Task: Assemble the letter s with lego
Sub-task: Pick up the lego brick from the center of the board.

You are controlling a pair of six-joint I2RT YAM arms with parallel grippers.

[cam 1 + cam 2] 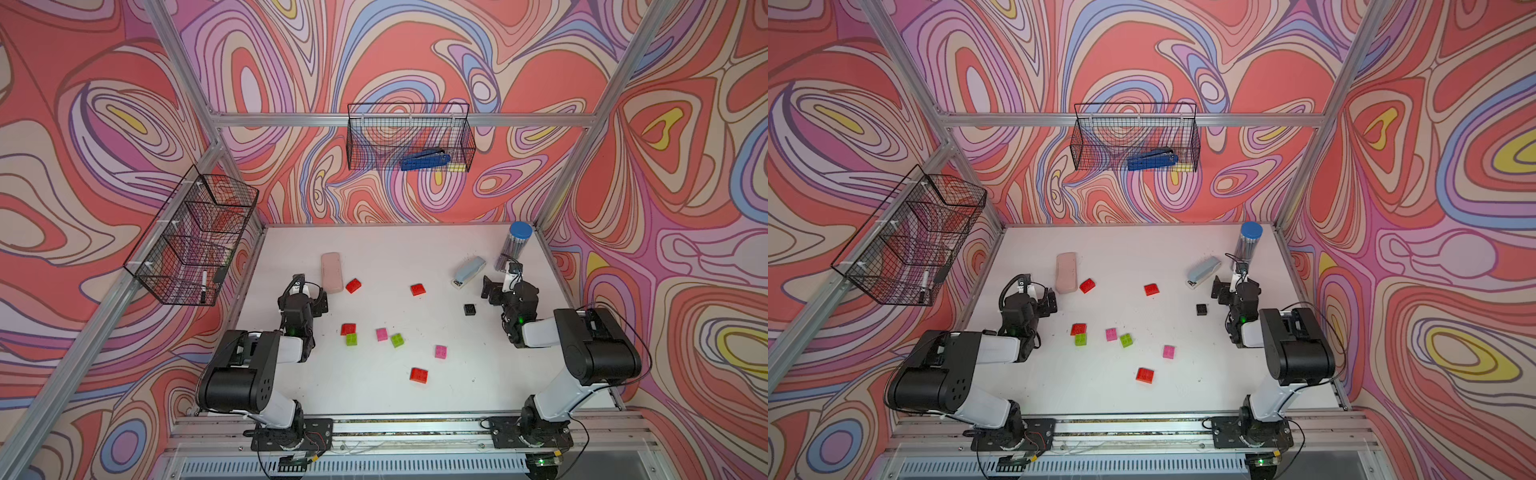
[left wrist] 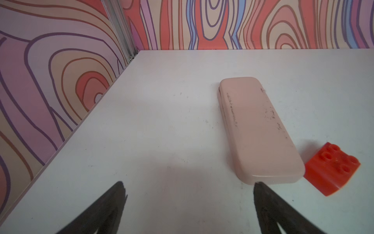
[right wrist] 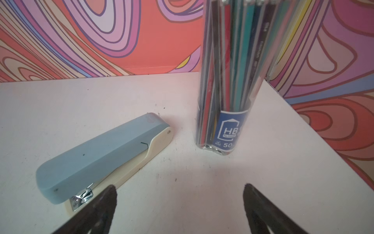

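Observation:
The red brick beside the near end of the pink case will get my left gripper closed on the opposite sides (image 1: 353,285) (image 2: 331,168) of it.
Lego bricks lie loose on the white table (image 1: 374,399). Several are red, among them one (image 1: 353,285) beside the pink case and one (image 1: 418,374) nearest the front. A red brick (image 1: 348,328) touches a lime green one (image 1: 351,339). There is another green (image 1: 397,340), two pink (image 1: 381,334) (image 1: 441,351) and one black (image 1: 469,309). My left gripper (image 1: 321,298) (image 2: 189,186) is open and empty at the case's near end, left of a red brick (image 2: 332,168). My right gripper (image 1: 492,291) (image 3: 180,187) is open and empty, beyond the black brick.
A pink case (image 1: 331,272) (image 2: 257,129) lies at the back left. A pale blue stapler (image 1: 469,271) (image 3: 97,158) and a clear pencil tube (image 1: 514,245) (image 3: 228,81) stand at the back right. Wire baskets hang on the back wall (image 1: 409,137) and left wall (image 1: 191,241).

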